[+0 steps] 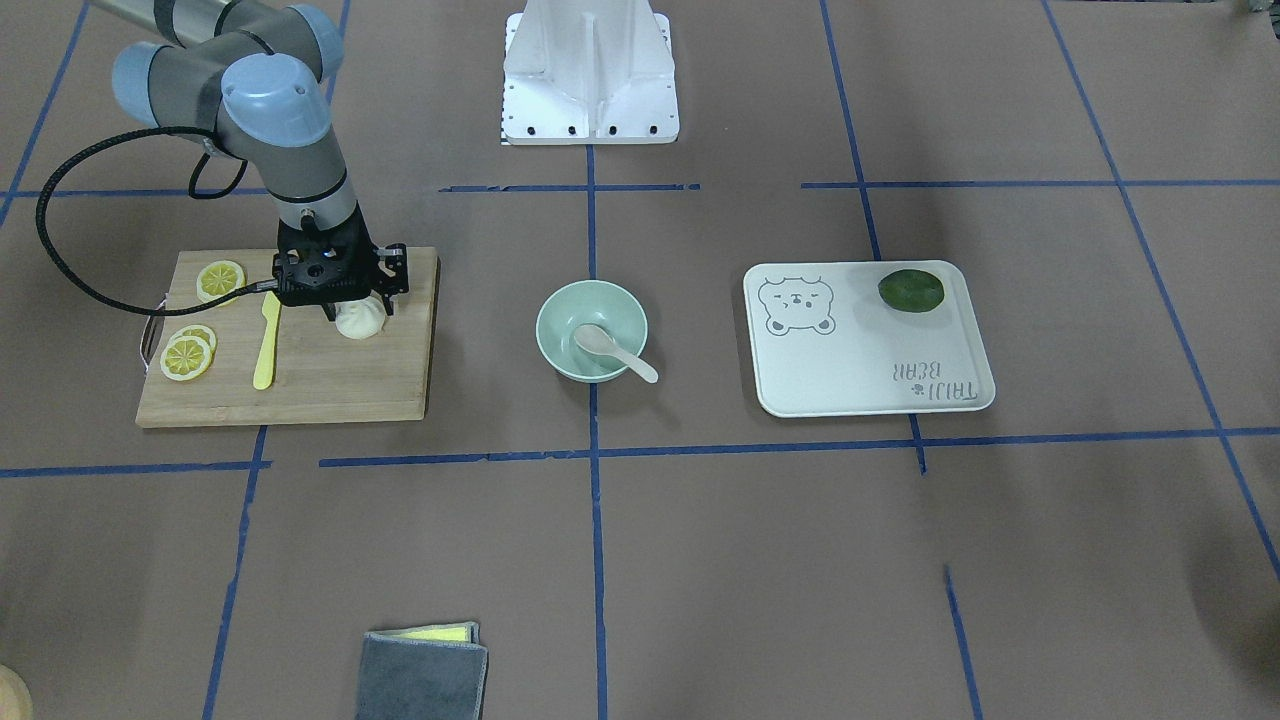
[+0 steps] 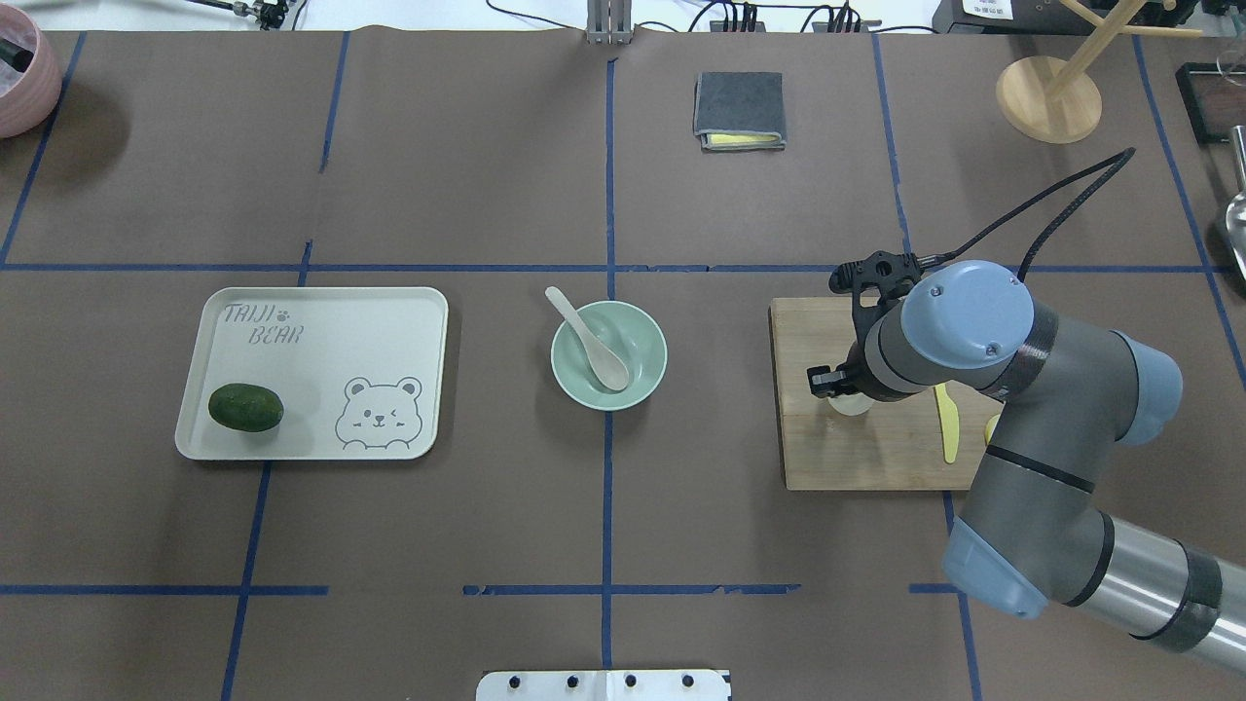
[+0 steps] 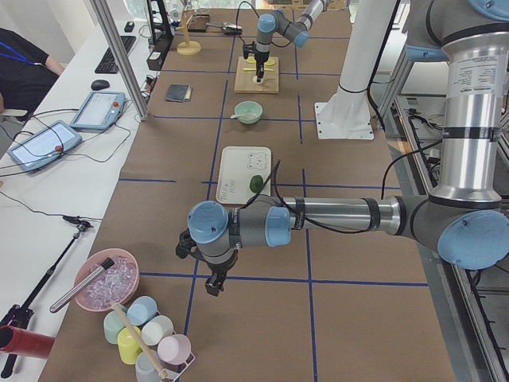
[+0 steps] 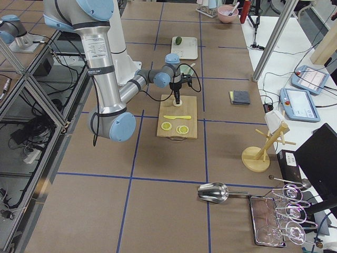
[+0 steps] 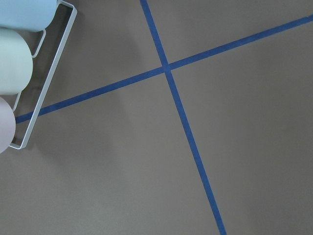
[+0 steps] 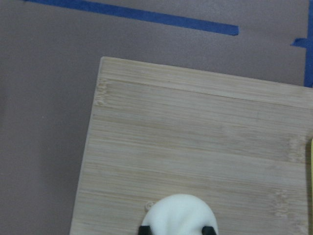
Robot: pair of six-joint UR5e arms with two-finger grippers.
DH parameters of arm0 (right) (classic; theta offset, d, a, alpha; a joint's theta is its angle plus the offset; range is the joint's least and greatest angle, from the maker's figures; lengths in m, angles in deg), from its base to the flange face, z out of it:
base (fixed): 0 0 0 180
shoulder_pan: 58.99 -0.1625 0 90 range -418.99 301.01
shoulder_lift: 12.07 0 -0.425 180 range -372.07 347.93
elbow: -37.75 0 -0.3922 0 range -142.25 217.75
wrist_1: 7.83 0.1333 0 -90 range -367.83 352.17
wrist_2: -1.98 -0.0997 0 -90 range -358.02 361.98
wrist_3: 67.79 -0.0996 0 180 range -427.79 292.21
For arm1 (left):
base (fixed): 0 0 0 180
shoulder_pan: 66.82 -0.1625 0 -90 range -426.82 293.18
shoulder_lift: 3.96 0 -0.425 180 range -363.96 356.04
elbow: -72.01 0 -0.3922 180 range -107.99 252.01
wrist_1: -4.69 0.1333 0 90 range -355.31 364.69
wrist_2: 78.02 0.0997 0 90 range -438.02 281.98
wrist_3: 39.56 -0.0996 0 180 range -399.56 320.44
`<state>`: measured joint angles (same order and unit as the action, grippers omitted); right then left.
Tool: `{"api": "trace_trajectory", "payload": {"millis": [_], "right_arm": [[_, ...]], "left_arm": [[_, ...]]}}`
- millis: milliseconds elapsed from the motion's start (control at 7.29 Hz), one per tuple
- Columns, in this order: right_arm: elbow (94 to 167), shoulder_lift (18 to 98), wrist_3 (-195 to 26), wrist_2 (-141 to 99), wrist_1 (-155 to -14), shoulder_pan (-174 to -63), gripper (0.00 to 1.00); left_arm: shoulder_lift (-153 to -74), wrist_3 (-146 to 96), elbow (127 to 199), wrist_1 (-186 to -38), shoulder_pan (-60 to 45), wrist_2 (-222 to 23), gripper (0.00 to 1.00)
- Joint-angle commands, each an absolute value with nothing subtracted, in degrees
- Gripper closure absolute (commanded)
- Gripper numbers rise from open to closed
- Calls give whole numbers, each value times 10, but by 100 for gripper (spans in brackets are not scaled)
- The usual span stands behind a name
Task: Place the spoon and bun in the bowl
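Note:
The robot's right gripper needs to put the white bun, now still on the wooden cutting board, down in the mint-green bowl beside the pale spoon's scoop (image 1: 579, 335).
The white pleated bun (image 1: 360, 322) sits on a wooden cutting board (image 1: 330, 385). My right gripper (image 1: 358, 310) stands upright over it, and in the right wrist view its two black fingertips (image 6: 209, 229) press the bun (image 6: 181, 213) on both sides. The pale spoon (image 1: 612, 350) lies in the mint-green bowl (image 1: 548, 305) at the table's middle, with its handle over the rim. My left gripper (image 3: 211, 285) hangs over bare table far from these; I cannot tell whether it is open or shut.
A yellow knife (image 1: 266, 340) and lemon slices (image 1: 188, 355) lie on the board beside the bun. A white bear tray (image 1: 860, 375) holds a dark green fruit (image 1: 911, 290). A folded grey cloth (image 1: 425, 670) lies at the near edge. A rack of cups (image 5: 24, 112) stands by my left gripper.

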<state>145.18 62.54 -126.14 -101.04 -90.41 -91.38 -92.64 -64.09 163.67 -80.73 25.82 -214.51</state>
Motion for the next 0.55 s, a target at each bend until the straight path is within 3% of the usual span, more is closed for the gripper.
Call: {"api": "trace_trajectory", "payload": {"millis": [0, 412], "right_arm": [[1474, 624, -1268, -1009, -906, -916, 100], [1456, 460, -1310, -1008, -1035, -913, 100]], "left_arm": [[-926, -641, 1637, -808, 258, -2145, 0], [-926, -641, 1637, -808, 258, -2145, 0]]}}
